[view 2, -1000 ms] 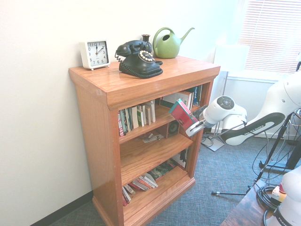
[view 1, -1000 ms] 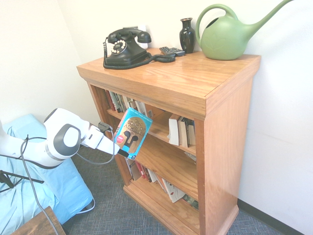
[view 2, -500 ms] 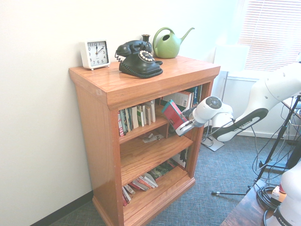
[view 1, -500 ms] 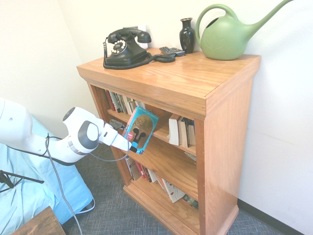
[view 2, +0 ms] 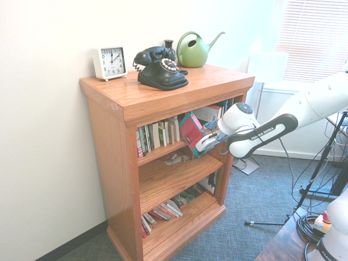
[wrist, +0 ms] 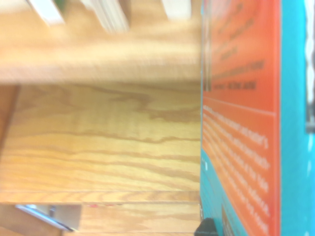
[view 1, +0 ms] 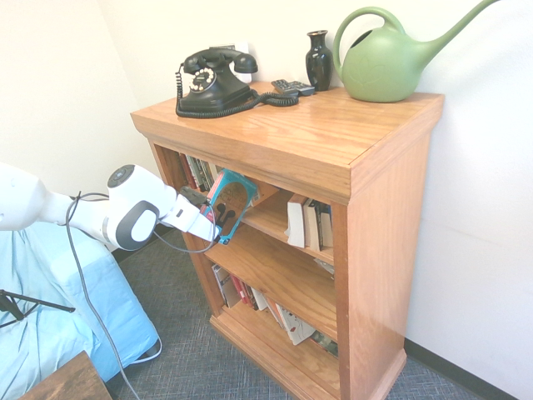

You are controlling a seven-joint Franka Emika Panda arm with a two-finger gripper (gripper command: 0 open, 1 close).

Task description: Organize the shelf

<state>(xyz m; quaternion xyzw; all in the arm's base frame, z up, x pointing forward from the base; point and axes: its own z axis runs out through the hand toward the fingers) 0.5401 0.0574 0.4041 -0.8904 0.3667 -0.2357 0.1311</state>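
There is a gap (view 1: 257,210) between the upright books on the top level. Next, my gripper lets go of the teal book there. The book is now tilted at that tier's mouth.
The shelf (view 1: 333,137) is an orange-brown oak bookcase with three tiers, also seen from the other side as the shelf (view 2: 163,93). My gripper (view 1: 218,223) is shut on the lower edge of a teal book (view 1: 231,200). The book is tilted, at the mouth of the top tier, in the gap between two groups of upright books (view 1: 306,223). From the other side the gripper (view 2: 202,143) holds the book (view 2: 190,130), which shows its red back there. In the wrist view the book's orange and teal cover (wrist: 241,123) fills the right side, in front of a shelf board (wrist: 98,137).
On top stand a black rotary phone (view 1: 215,82), a dark vase (view 1: 318,58), a green watering can (view 1: 383,67), a remote (view 1: 293,86) and a white clock (view 2: 109,62). Loose papers (view 2: 175,159) lie on the middle tier. Leaning books (view 1: 266,310) fill the bottom tier.
The arm has swung in towards the bookcase and risen, carrying the teal book from in front of the top tier to the gap in it.
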